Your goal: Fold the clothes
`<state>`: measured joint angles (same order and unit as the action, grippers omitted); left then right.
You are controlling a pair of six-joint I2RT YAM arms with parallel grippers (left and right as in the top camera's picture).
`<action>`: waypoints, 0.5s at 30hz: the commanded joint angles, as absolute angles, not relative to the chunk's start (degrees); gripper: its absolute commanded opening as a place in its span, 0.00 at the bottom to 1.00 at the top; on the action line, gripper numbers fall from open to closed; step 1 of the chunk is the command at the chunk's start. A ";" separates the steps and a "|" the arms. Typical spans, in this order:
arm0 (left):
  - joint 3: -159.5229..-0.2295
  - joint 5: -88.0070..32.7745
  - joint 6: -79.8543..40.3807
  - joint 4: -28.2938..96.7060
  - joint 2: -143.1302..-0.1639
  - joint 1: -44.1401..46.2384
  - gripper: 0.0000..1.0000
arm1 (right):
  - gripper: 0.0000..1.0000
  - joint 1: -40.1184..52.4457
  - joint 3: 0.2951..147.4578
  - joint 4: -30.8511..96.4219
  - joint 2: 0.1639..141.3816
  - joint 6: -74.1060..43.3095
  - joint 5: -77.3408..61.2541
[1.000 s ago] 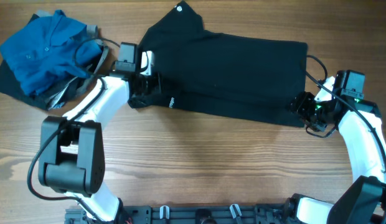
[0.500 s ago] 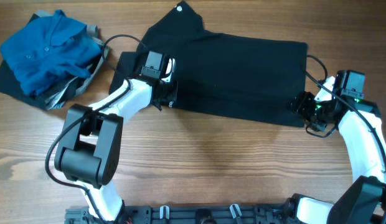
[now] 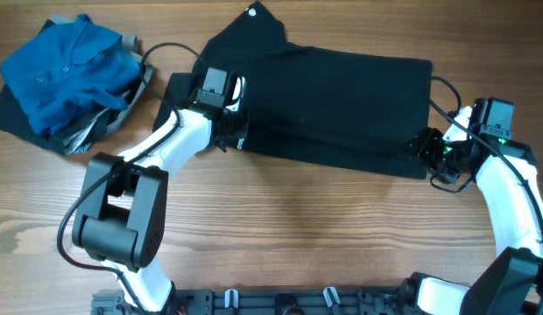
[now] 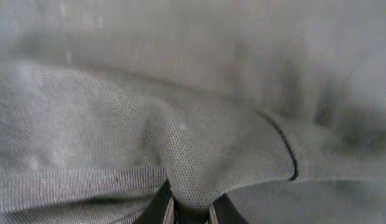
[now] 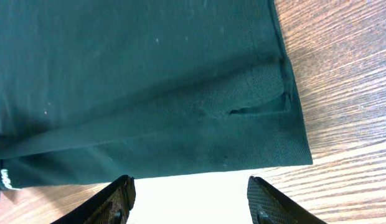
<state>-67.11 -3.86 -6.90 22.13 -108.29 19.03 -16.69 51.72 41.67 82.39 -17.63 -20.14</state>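
Note:
I have a pinched fold in my left gripper short of the black garment's bunched end, so next I open it and take the end (image 3: 170, 107) nearest the blue shirt.
The black garment (image 3: 333, 101) lies spread across the back middle of the table, partly folded, with a small white tag (image 3: 251, 11) at its far corner. My left gripper (image 3: 234, 131) is shut on a pinched fold of the black fabric (image 4: 199, 162) at the garment's left front edge. My right gripper (image 3: 426, 150) is open and empty at the garment's right front corner. In the right wrist view its fingers (image 5: 188, 199) hover just off the hem (image 5: 255, 134), with bare table between them.
A bright blue collared shirt (image 3: 61, 66) lies bunched on grey and dark cloth (image 3: 83, 131) at the back left. Cables trail from both wrists. Wood table (image 3: 289, 227) fills the front.
My left gripper moved right from the garment's left edge onto the black fabric, carrying the fold inward. The right arm has not moved.

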 commanded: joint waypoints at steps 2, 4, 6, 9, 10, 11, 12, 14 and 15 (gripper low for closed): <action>-68.27 -2.68 -6.83 18.46 -106.65 19.03 0.28 | 0.62 -16.40 51.03 41.43 82.17 -16.71 -21.02; -68.27 -2.68 -6.81 20.16 -106.65 19.03 0.44 | 0.62 -16.40 51.03 41.45 82.17 -16.67 -21.02; -68.27 -2.66 -6.79 22.41 -106.67 19.00 0.47 | 0.62 -16.40 51.03 41.43 82.17 -16.67 -21.02; -68.27 -2.42 -6.39 23.40 -106.67 19.00 0.44 | 0.62 -16.40 51.03 41.34 82.17 -16.69 -21.02; -68.27 -2.42 -6.39 23.16 -106.67 19.00 0.32 | 0.62 -16.40 51.03 41.30 82.17 -16.71 -21.02; -68.27 -2.44 -6.39 22.85 -106.67 19.00 0.21 | 0.62 -16.40 51.03 41.30 82.17 -16.71 -21.02; -68.27 -2.46 -6.42 22.48 -106.67 19.03 0.09 | 0.62 -16.40 51.03 41.34 82.17 -16.67 -21.02; -68.27 -2.50 -6.44 21.91 -106.67 19.11 0.04 | 0.62 -16.40 51.03 41.39 82.17 -16.67 -21.02; -68.27 -2.50 -6.44 20.95 -106.67 19.14 0.04 | 0.62 -16.40 51.03 41.34 82.17 -16.69 -21.02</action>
